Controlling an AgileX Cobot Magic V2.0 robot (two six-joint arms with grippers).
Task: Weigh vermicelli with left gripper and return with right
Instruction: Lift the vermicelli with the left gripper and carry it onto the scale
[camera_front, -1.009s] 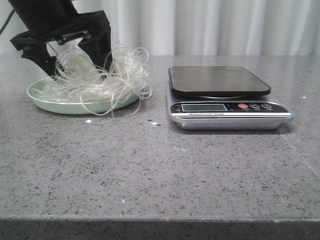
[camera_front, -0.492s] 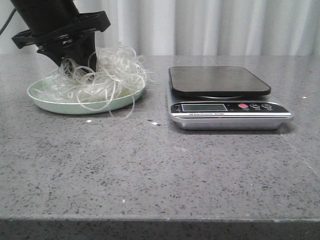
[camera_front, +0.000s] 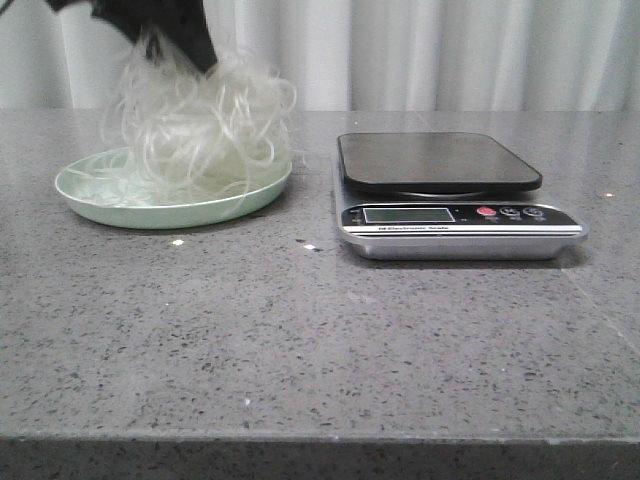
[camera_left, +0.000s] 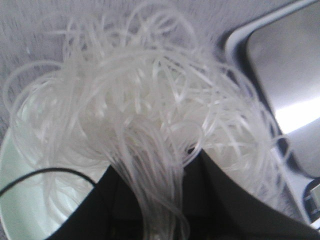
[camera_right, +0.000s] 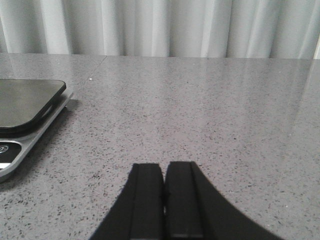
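Note:
My left gripper should set the vermicelli down on the middle of the scale's dark platform (camera_front: 440, 146).
The vermicelli (camera_front: 205, 125) is a loose white tangle hanging from my left gripper (camera_front: 172, 40) at the top left of the front view, its lowest strands still reaching the pale green plate (camera_front: 105, 205). In the left wrist view the vermicelli (camera_left: 140, 115) is pinched between the black fingers (camera_left: 225, 200) of my left gripper (camera_left: 160, 200), which is shut on it. The scale (camera_front: 450, 190) stands to the right of the plate, its dark platform (camera_front: 435, 160) bare. My right gripper (camera_right: 164, 172) is shut with nothing in it, low over the grey table.
The scale's edge (camera_right: 27, 117) shows in the right wrist view, off to one side of the right gripper. White curtains (camera_front: 450, 50) hang behind the table. Small white crumbs (camera_front: 177, 241) lie on the stone in front of the plate.
My left gripper has closed on the vermicelli and risen, pulling the heap up off the plate; the strands now hang stretched below it. The scale and right gripper have not moved.

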